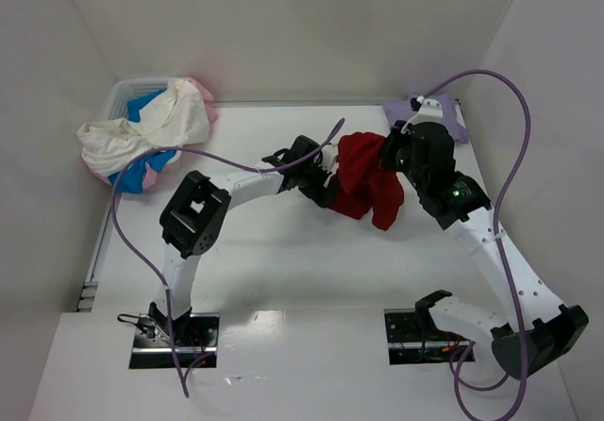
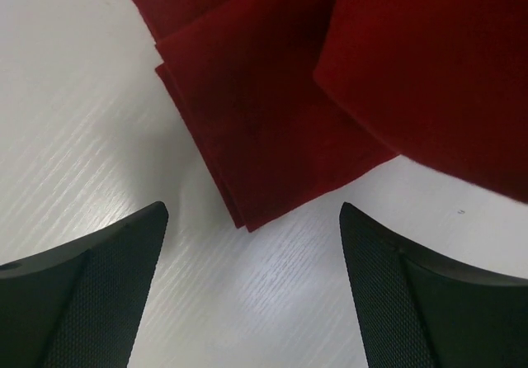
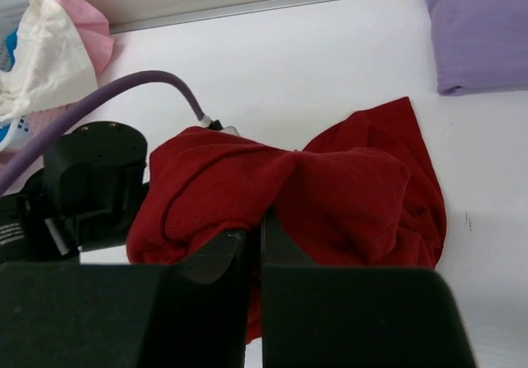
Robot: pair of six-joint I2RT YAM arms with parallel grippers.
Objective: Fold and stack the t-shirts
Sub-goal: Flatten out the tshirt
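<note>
The dark red shirt is hanging bunched up from my right gripper, so next my left gripper grabs the shirt's folded corner (image 2: 244, 211) and stretches the shirt out before folding it.
The dark red t-shirt (image 1: 368, 183) lies bunched in the middle of the table; it also shows in the left wrist view (image 2: 330, 79) and the right wrist view (image 3: 330, 191). My right gripper (image 3: 261, 232) is shut on a fold of the dark red shirt and holds it up. My left gripper (image 2: 252, 281) is open with the shirt's folded corner between its fingertips, at the shirt's left edge in the top view (image 1: 326, 180). A folded pale lavender shirt (image 1: 444, 117) lies at the back right (image 3: 478, 30). Cream-white (image 1: 151, 128), bright blue (image 1: 142, 168) and pink (image 1: 200, 91) shirts are heaped in the basket.
The white lattice basket (image 1: 132, 91) stands at the back left by the wall. White walls close in the table on three sides. Purple cables (image 1: 514, 157) loop above both arms.
</note>
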